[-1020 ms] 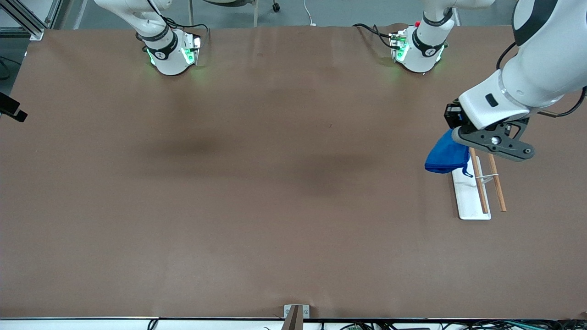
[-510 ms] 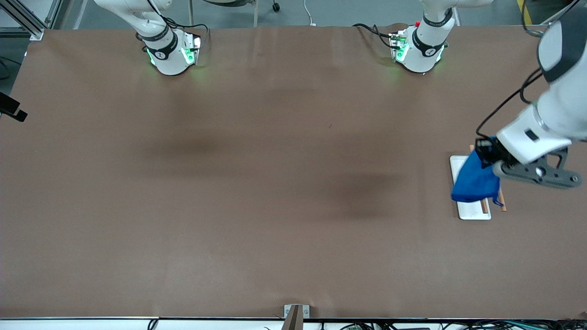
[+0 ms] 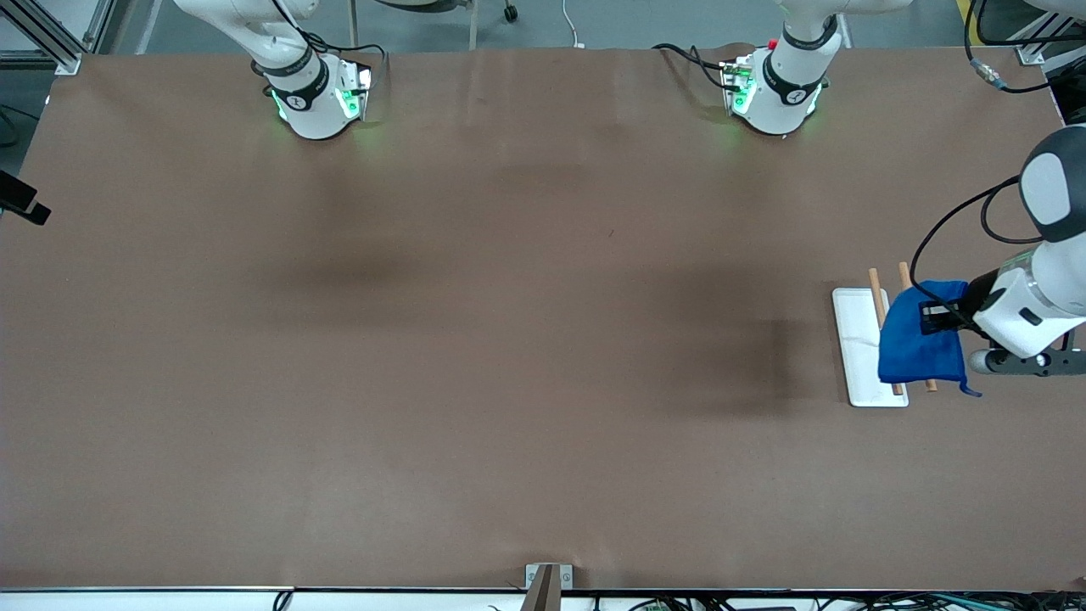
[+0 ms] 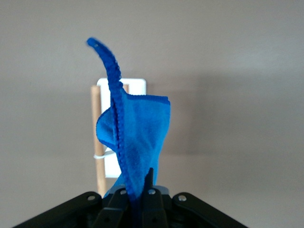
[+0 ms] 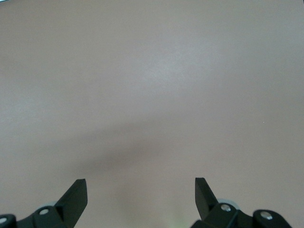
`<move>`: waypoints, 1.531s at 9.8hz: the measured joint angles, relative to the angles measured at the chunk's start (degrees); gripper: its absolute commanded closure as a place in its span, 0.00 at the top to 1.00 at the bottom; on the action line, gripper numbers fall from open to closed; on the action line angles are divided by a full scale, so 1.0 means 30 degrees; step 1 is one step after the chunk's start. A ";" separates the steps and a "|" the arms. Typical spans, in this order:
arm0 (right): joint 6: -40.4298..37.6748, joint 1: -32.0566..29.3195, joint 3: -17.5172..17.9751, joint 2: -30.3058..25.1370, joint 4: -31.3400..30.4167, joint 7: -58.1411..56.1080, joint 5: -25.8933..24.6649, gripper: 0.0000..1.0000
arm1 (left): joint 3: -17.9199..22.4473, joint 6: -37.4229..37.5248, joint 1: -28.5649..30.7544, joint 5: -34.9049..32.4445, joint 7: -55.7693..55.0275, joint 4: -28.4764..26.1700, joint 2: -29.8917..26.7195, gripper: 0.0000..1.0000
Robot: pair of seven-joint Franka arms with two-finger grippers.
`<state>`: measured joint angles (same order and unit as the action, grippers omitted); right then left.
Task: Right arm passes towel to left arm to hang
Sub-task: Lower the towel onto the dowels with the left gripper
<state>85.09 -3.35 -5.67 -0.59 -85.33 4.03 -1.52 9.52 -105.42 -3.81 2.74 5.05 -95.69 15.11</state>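
Next, my left gripper should lower the blue towel, now held above the small rack, to drape it across both wooden rods (image 3: 923, 322) (image 4: 100, 137) above the white base plate.
The bright blue towel (image 3: 920, 344) hangs from my left gripper (image 3: 940, 317), which is shut on its bunched upper edge. It hangs over a small rack at the left arm's end of the table, which has a white base plate (image 3: 859, 350) and two wooden rods (image 3: 875, 290). In the left wrist view the towel (image 4: 140, 128) rises from the pinched fingers of the left gripper (image 4: 137, 190), in front of a rod (image 4: 97, 142) and the white plate (image 4: 135, 87). My right gripper (image 5: 141, 190) stands open over bare brown table; the front view shows only that arm's base (image 3: 314, 98) and, at the left edge, the gripper's tip.
The left arm's base (image 3: 776, 93), with its red knob, stands at the table's back edge. A metal bracket (image 3: 547, 581) sits at the front edge. A black fingertip of my right gripper pokes in at the right arm's end. Cables (image 3: 988, 64) lie near the back corner.
The left arm has swung outward and lowered, carrying the towel from above the rack's back end to over its rods. The right arm has not moved.
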 measured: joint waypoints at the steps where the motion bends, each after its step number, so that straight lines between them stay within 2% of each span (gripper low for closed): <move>1: -0.0004 -0.0001 -0.0005 0.0000 0.0000 0.0000 0.0000 1.00 | 0.0583 -0.0371 0.0041 0.0448 0.0113 -0.0651 -0.0018 0.01; 5: -0.0016 0.0000 -0.0006 0.0000 0.0000 0.0000 0.0000 1.00 | 0.1562 -0.2849 0.0174 0.1249 0.0152 -0.3310 0.0003 0.02; 7: -0.0032 0.0000 -0.0007 0.0000 0.0000 0.0000 0.0000 1.00 | 0.1692 -0.3437 0.0615 0.1787 0.0162 -0.3859 0.0101 0.07; 8: -0.0032 -0.0001 -0.0007 0.0000 0.0000 0.0000 0.0000 1.00 | 0.1694 -0.3477 0.0681 0.1902 0.0162 -0.3915 0.0184 0.15; 9: -0.0032 0.0000 -0.0007 0.0000 0.0000 0.0000 0.0000 1.00 | 0.1699 -0.3493 0.0777 0.1926 0.0157 -0.3922 0.0286 0.46; 10: -0.0033 0.0000 -0.0008 0.0000 0.0000 0.0000 0.0000 1.00 | 0.1709 -0.3618 0.0973 0.1931 0.0157 -0.3927 0.0422 0.91; 11: -0.0033 -0.0001 -0.0008 0.0000 0.0000 0.0000 0.0000 1.00 | 0.1711 -0.3844 0.1131 0.1932 0.0158 -0.3935 0.0585 1.00; 15: -0.0080 -0.0002 -0.0010 0.0000 -0.0001 0.0000 0.0000 1.00 | 0.1598 -0.4183 0.1523 0.1952 0.0162 -0.3769 0.0842 1.00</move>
<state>84.85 -3.36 -5.70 -0.59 -85.33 4.03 -1.53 14.31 -117.97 0.76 8.59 5.54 -107.00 17.63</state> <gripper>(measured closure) 0.000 0.291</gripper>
